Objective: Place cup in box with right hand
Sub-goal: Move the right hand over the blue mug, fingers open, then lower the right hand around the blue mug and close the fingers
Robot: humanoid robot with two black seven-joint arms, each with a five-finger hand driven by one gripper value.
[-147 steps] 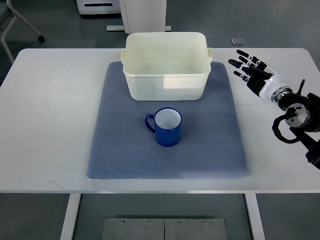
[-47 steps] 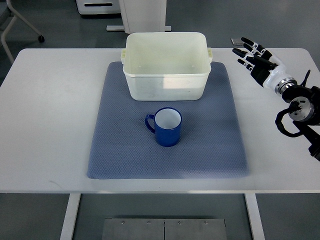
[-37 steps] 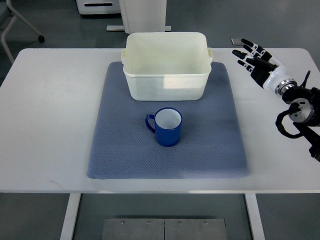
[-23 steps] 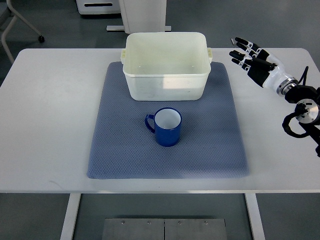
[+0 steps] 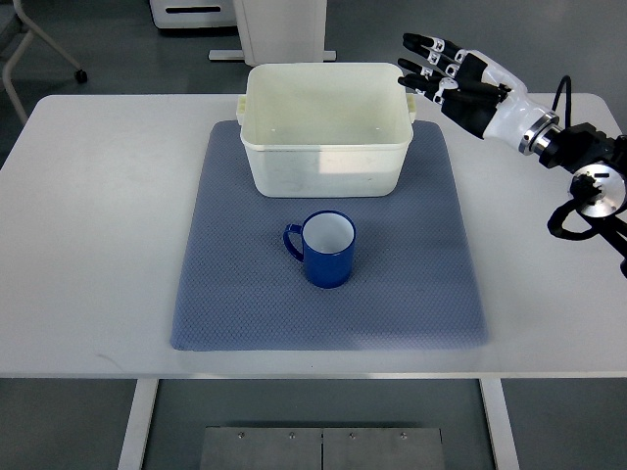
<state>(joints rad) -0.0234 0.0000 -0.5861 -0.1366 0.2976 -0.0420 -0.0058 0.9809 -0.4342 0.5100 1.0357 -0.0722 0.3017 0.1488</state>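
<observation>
My right gripper will come in on the side [image 5: 350,252] opposite the cup's handle and close around the body of the blue cup.
A blue cup [image 5: 325,249] with a white inside stands upright on the blue-grey mat [image 5: 411,274], handle to the left. Just behind it sits the cream plastic box [image 5: 326,127], with nothing in it. My right hand [image 5: 441,76] hovers by the box's right rear corner, well above and to the right of the cup. Its black fingers [image 5: 423,44] are spread and hold nothing. The right arm [image 5: 578,166] comes in from the right edge.
The mat lies on a white table [image 5: 88,215]. Beyond the far table edge are a white cabinet base [image 5: 279,24] and a chair leg with a caster [image 5: 59,59].
My right hand has swung left and up, from the table's right rear area to beside the box's right corner. The cup and box have not moved.
</observation>
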